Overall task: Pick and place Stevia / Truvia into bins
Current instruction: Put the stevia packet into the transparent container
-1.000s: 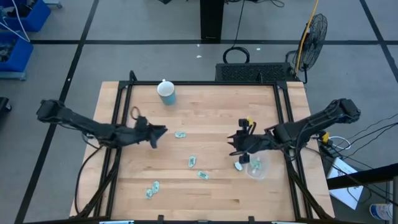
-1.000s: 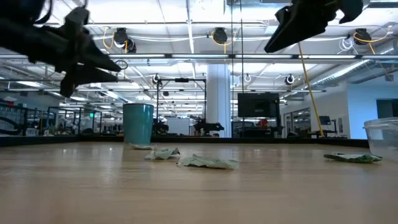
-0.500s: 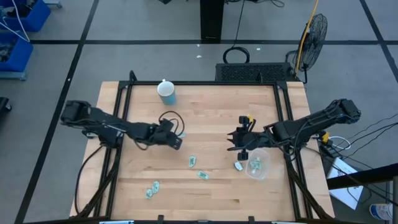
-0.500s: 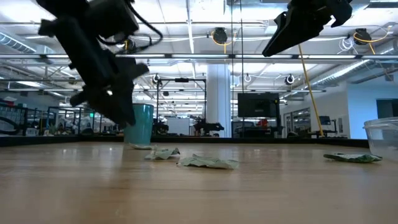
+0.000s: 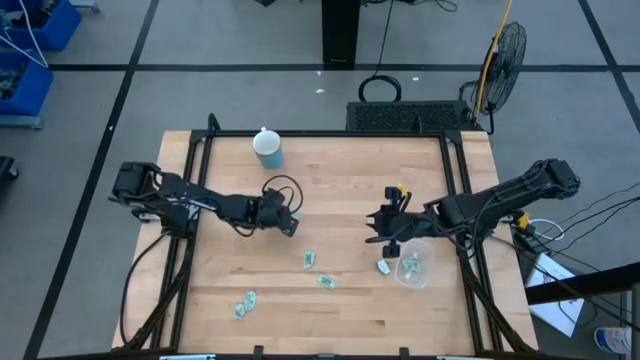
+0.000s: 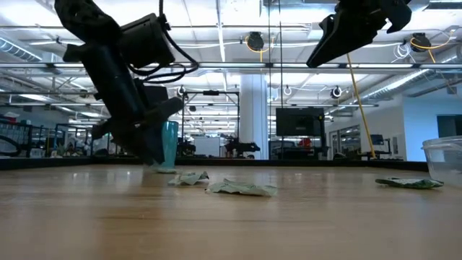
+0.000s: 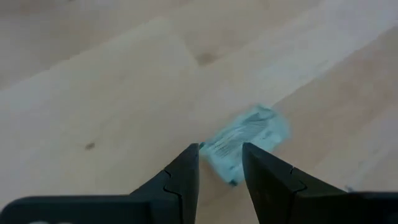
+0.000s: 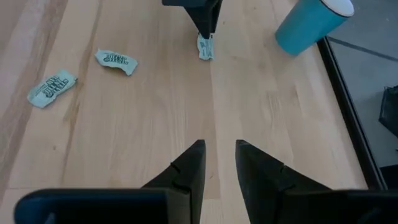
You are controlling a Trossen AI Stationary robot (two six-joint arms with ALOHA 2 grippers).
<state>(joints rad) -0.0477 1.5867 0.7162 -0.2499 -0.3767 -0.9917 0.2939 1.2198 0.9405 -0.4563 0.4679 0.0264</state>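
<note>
Next, I pinch the sachet's near end (image 7: 222,159) under my left gripper and pass the sachet to my right gripper, since the clear cup stands far from it.
Several pale green and white sachets lie flat on the wooden table. My left gripper (image 5: 289,224) (image 7: 221,152) is open and tipped down over one sachet (image 7: 245,138) (image 8: 205,46), its fingertips on either side of that sachet's near end. More sachets lie at mid-table (image 5: 310,259) (image 5: 326,281) and near the front edge (image 5: 245,305). The clear cup (image 5: 413,263) (image 6: 444,159) stands at the right with a sachet inside and another (image 5: 383,267) beside it. My right gripper (image 5: 373,227) (image 8: 219,146) hovers open, above the table, left of the cup. My left gripper comes at the sachet slanting down from the table's left, with the sachet's near end (image 7: 225,160) between its two fingertips. The sachet lies flat on the table. I cannot tell whether the fingertips touch it.
A light blue cup with a white top (image 5: 267,148) (image 8: 311,22) stands upright near the far edge. Black rails (image 5: 190,200) run along both table sides. A cable loops over my left wrist (image 5: 278,187). Bare wood lies between the two arms.
My left arm has swung in from the table's left toward the middle, tipped its gripper downward and come down onto the sachet near the table's middle. The sachets and cups have stayed where they were.
</note>
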